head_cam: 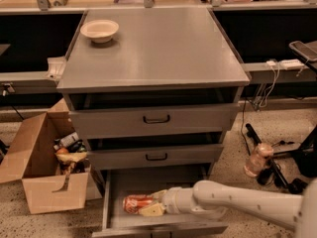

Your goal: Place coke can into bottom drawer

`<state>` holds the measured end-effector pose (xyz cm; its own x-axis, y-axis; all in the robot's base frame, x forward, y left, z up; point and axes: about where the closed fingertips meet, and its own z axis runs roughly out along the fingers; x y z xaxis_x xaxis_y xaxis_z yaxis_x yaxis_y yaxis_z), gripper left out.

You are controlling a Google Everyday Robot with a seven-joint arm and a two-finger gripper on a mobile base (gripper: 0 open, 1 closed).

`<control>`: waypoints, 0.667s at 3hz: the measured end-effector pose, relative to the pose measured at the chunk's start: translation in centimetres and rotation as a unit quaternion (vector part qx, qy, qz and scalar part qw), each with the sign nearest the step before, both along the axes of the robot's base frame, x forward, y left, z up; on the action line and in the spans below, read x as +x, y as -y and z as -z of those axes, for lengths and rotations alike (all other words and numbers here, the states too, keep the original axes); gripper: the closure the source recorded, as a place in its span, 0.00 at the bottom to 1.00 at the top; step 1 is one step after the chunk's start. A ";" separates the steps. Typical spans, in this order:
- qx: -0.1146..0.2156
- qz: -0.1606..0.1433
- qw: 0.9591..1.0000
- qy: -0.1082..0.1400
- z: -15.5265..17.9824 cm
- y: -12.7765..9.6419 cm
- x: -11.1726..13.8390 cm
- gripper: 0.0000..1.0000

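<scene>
I will let the coke can go inside the bottom drawer (127,205), near the side that is closest to the cardboard box.
The coke can (135,203) is red-orange and lies on its side inside the pulled-out bottom drawer (115,217), at its left-middle. My gripper (154,203) reaches in from the right on a white arm and is shut on the can's right end, with one cream finger (152,210) below it. I cannot tell whether the can rests on the drawer floor or hangs just above it.
A cream bowl (99,30) sits on the cabinet top (163,48) at the back left. The two upper drawers (156,119) are nearly shut. An open cardboard box (42,165) of clutter stands to the left. A plastic bottle (257,158) and black chair legs are on the right.
</scene>
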<state>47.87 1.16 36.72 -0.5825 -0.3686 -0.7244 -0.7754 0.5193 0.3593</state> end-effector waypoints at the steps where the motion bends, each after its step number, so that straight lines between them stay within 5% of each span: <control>1: -0.003 -0.009 1.000 -0.023 4.3 -3.0 0.8 1.00; 2: -0.022 0.003 0.999 -0.049 9.0 -5.2 1.6 1.00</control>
<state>49.51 6.33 27.69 -0.6527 -0.3954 -0.6463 -0.7341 0.5408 0.4106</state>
